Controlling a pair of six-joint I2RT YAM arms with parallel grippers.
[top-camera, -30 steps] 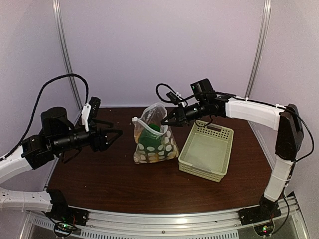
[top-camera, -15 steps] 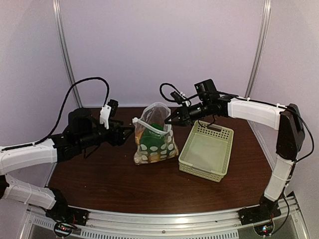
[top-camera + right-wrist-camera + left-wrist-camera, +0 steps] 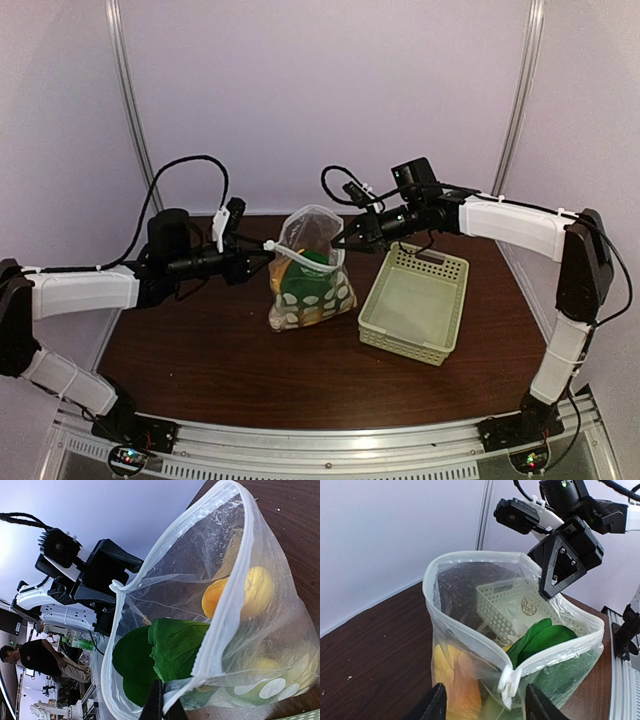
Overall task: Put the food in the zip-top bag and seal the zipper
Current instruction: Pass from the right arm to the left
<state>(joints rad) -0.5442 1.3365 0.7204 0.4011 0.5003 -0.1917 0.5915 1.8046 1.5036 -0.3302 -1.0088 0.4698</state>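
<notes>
My right gripper is holding one side of the bag's rim next to its far corner, so next I open it and take that corner opposite the slider [image 3: 204, 671] before sealing.
The zip-top bag [image 3: 312, 285] stands upright at mid-table with its mouth wide open. Inside are a green leafy vegetable [image 3: 172, 652], a yellow lemon [image 3: 260, 592] and an orange-yellow piece [image 3: 214, 599]. The zipper [image 3: 465, 626] is unsealed, with a white slider tab [image 3: 509, 681] at its near end. My right gripper [image 3: 341, 243] is shut on the bag's rim and holds it up; this also shows in the right wrist view [image 3: 161, 706]. My left gripper [image 3: 485, 711] is open, with its fingers [image 3: 432, 707] on either side of the bag's slider end.
A pale green lattice basket [image 3: 432, 265] sits right of the bag, with nothing in it. My right gripper [image 3: 561, 562] shows in the left wrist view on the far side of the bag. Walls stand close behind the table.
My left arm has stretched to the right, bringing its open gripper up to the bag's left end. My right gripper has stayed on the rim.
</notes>
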